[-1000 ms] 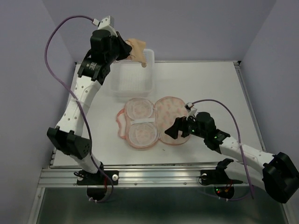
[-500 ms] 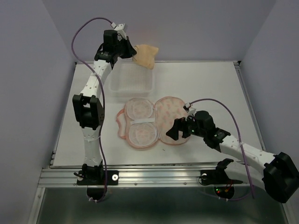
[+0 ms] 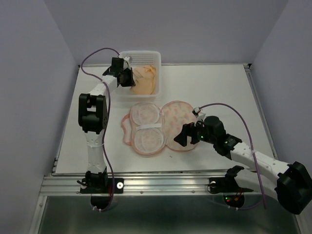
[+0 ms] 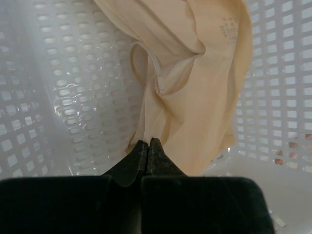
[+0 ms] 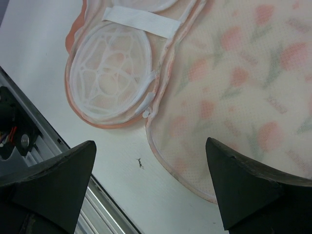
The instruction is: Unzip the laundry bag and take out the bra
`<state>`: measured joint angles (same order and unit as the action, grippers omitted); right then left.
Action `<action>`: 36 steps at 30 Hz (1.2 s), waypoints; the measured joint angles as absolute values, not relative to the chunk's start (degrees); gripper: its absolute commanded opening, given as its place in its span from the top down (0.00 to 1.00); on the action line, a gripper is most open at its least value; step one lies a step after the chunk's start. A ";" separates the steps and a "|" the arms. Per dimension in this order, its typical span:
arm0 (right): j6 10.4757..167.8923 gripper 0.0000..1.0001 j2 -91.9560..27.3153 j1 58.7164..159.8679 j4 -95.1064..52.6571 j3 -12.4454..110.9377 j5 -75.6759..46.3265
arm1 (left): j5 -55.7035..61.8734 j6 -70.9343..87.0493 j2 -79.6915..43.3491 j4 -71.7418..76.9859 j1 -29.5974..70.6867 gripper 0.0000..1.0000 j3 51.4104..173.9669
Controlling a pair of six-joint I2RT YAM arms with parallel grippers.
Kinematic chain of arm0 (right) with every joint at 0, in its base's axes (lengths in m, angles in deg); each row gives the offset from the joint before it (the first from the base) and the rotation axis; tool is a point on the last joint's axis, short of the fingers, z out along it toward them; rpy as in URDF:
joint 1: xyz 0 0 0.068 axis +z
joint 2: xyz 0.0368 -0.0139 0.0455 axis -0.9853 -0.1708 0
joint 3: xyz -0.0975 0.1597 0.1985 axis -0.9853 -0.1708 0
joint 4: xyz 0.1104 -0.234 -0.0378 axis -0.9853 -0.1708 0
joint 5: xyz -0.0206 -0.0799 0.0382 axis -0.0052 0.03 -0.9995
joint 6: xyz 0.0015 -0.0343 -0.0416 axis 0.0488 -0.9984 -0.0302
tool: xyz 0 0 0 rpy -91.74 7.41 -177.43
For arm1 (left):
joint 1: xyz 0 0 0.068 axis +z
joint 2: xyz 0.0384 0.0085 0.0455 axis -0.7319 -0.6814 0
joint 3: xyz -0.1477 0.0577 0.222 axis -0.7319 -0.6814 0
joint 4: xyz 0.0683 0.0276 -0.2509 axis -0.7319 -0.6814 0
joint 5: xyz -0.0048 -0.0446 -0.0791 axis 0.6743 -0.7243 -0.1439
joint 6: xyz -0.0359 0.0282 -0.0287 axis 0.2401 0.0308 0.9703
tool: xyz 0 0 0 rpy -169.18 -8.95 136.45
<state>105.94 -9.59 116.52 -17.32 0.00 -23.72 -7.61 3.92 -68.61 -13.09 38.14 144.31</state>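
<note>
The printed half's outer edge [image 3: 196,142] on the laundry bag is opposite the white mesh cups. My right gripper will grab it next.
The laundry bag [image 3: 156,126] lies unzipped and spread open flat in the middle of the table, its printed cream half on the right [image 5: 243,73] and its white mesh cups on the left [image 5: 109,73]. The pale peach bra [image 3: 145,80] hangs inside the white perforated basket [image 3: 141,57] at the back left. My left gripper [image 3: 130,78] is shut on an edge of the bra [image 4: 195,83], fingertips [image 4: 155,144] pinched on the cloth inside the basket [image 4: 63,97]. My right gripper [image 3: 181,138] is open and empty, just above the bag's near right lobe.
The table's near edge with its metal rail [image 5: 73,204] shows under my right gripper. A small dark speck [image 5: 140,163] lies on the table by the bag's rim. The purple walls enclose the table at the back and sides.
My left arm has swung down and lowered the bra from above the basket's far rim into the basket. The right arm has stayed still.
</note>
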 measured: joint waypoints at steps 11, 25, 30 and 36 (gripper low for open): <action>108.46 0.00 -5.81 116.52 -21.73 0.00 -12.20 | 1.30 5.47 -68.61 -20.72 38.16 0.17 144.70; 114.58 0.18 -19.33 112.59 -27.81 3.46 6.79 | 0.87 9.45 -44.65 -25.35 37.44 0.01 142.91; 114.51 0.26 -27.90 108.72 -26.50 8.70 7.86 | 0.38 9.65 -25.85 -22.55 37.29 0.01 134.49; 114.09 0.61 -36.34 105.49 -23.07 11.81 7.93 | 1.78 9.73 -7.34 -18.73 37.29 0.02 111.85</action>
